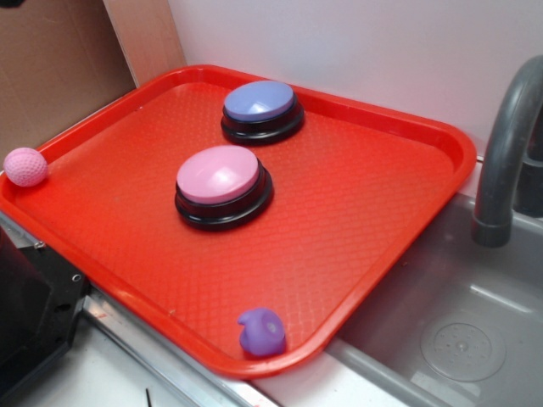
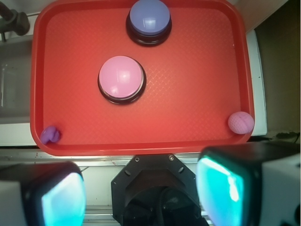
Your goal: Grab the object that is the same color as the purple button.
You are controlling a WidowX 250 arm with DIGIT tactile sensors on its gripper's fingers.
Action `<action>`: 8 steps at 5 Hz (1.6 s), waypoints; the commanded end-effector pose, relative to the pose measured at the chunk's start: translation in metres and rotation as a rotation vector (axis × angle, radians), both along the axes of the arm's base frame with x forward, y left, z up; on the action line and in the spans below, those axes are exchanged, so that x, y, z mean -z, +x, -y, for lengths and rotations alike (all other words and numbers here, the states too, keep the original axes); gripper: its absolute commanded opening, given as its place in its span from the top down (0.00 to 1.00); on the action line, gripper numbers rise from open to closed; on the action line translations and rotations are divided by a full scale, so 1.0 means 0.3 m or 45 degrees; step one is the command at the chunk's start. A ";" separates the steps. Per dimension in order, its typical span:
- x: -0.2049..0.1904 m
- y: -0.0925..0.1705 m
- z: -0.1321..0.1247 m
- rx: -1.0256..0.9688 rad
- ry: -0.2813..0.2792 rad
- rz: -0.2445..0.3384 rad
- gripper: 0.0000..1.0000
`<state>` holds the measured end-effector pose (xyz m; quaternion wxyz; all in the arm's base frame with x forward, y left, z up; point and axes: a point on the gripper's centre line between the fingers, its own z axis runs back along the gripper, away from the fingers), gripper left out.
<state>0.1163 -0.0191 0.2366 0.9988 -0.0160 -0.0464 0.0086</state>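
I will close my gripper on the body (image 1: 262, 334) (image 2: 50, 135) of the small purple lumpy object in the near corner of the red tray, because it matches the purple button.
The small purple lumpy object (image 1: 261, 332) lies in the near corner of the red tray (image 1: 365, 220); the wrist view shows this object (image 2: 50, 135) in the tray's (image 2: 197, 84) lower left corner. The purple button (image 1: 261, 108) on its black base stands at the tray's far side, seen at the top of the wrist view as the purple button (image 2: 149, 20). My gripper (image 2: 141, 193) hangs high above the tray's near edge, open, with nothing between its teal pads (image 2: 63, 200). The gripper is out of sight in the exterior view.
A pink domed button (image 1: 222, 183) stands mid-tray. A pink dimpled ball (image 1: 25, 166) rests at the tray's left edge. A grey sink (image 1: 458, 331) with a faucet (image 1: 507, 153) lies to the right. The robot's black base (image 2: 153, 188) sits below the gripper.
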 end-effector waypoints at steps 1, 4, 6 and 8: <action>0.000 0.000 0.000 0.000 0.000 0.000 0.00; 0.161 0.029 0.295 -0.087 0.025 -0.033 0.00; 0.335 -0.003 0.391 -0.225 -0.067 -0.175 0.00; 0.425 0.026 0.404 -0.133 -0.208 -0.199 0.00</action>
